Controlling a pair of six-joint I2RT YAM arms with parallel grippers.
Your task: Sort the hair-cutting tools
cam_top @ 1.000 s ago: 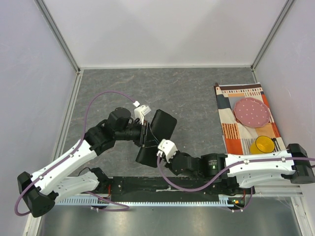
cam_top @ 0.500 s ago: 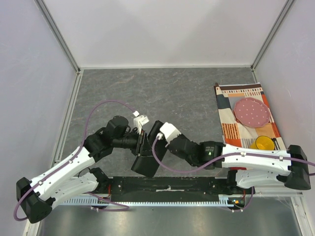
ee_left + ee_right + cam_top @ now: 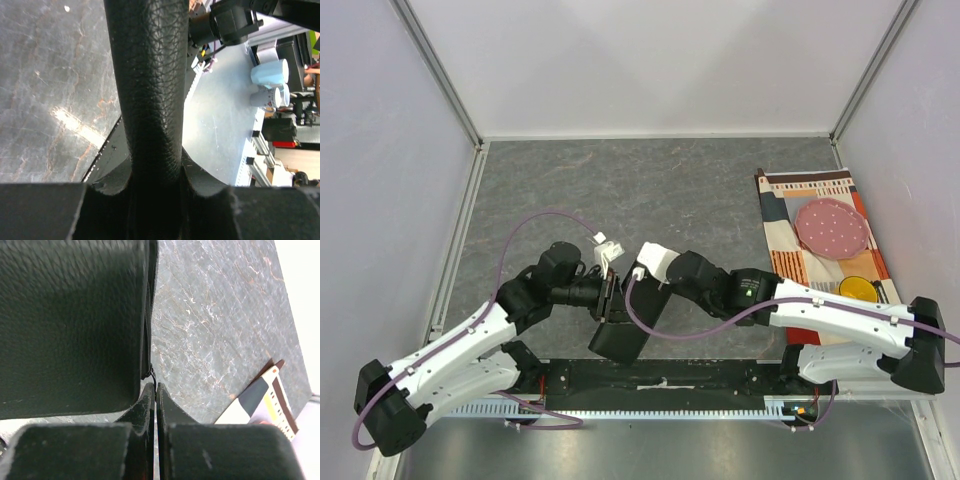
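Next, my left gripper sets the black pouch down on the grey table's middle [image 3: 664,273], beyond the black strip that runs at the table's near edge.
A black leather-like pouch [image 3: 620,338] hangs above the table's near middle, closed into a flat rectangle. My left gripper [image 3: 611,296] is shut on it; in the left wrist view the pouch [image 3: 150,75] fills the gap between the jaws of the left gripper [image 3: 155,175]. My right gripper [image 3: 681,269] is at the pouch's upper right edge, shut. In the right wrist view the right gripper [image 3: 156,388] has its tips together right beside the pouch [image 3: 70,320]. A thin black strand from the pouch edge reaches them; whether it is pinched I cannot tell. The hair-cutting tools are hidden.
A patterned cloth [image 3: 790,250] lies at the right with a pink dotted plate [image 3: 831,228] and a yellow cup [image 3: 860,290] on it. Its corner [image 3: 270,395] shows in the right wrist view. White walls close three sides. A black strip [image 3: 660,378] runs along the near edge.
The left gripper brought the pouch down and nearer. The right gripper rose from below the pouch to its upper right edge. Both stayed shut.
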